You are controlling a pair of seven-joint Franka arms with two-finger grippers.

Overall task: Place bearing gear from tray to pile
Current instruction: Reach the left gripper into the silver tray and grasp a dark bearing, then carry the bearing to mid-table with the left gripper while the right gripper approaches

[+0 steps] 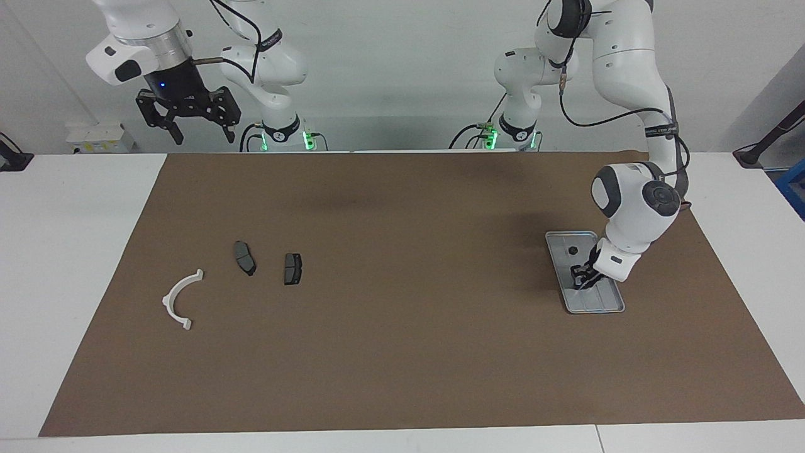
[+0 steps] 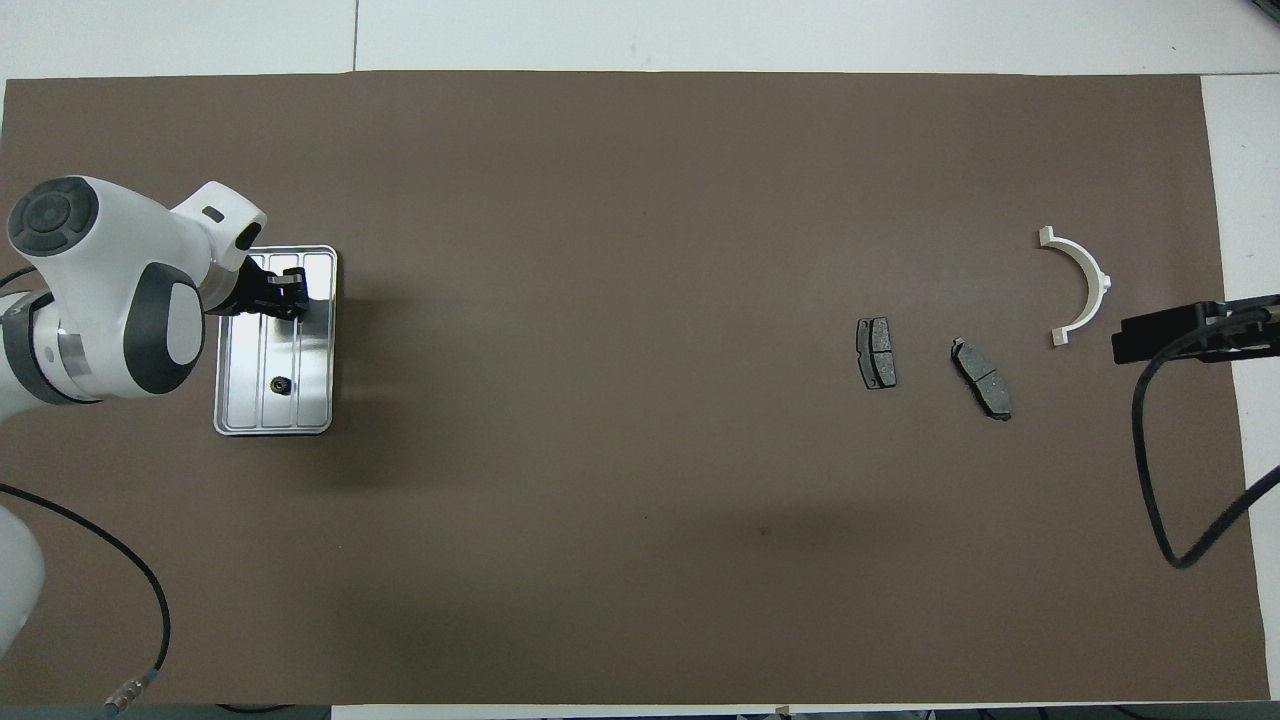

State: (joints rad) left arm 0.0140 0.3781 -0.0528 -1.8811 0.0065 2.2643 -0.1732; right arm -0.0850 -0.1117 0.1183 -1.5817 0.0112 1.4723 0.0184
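Observation:
Next, my left gripper sets a bearing gear on the brown mat, about halfway (image 2: 608, 359) between the silver tray and the brake pads.
The silver tray (image 1: 594, 309) (image 2: 312, 350) lies at the left arm's end of the brown mat. My left gripper (image 1: 581, 280) (image 2: 284, 302) is down inside it, over the part of the tray farther from the robots, and it hides whatever lies beneath it. One small dark bearing gear (image 1: 572, 250) (image 2: 281, 384) sits loose in the tray's nearer part. The pile lies at the right arm's end: a white bracket (image 1: 168, 296) (image 2: 1097, 280) and two dark brake pads (image 1: 244, 258) (image 1: 292, 268) (image 2: 876, 353) (image 2: 982, 378). My right gripper (image 1: 188, 129) (image 2: 1190, 335) waits raised and open.
The brown mat (image 1: 402, 352) covers most of the white table. A black cable (image 2: 1150, 470) hangs from the right arm over the mat's edge near the pile. Another cable (image 2: 120, 570) trails by the left arm.

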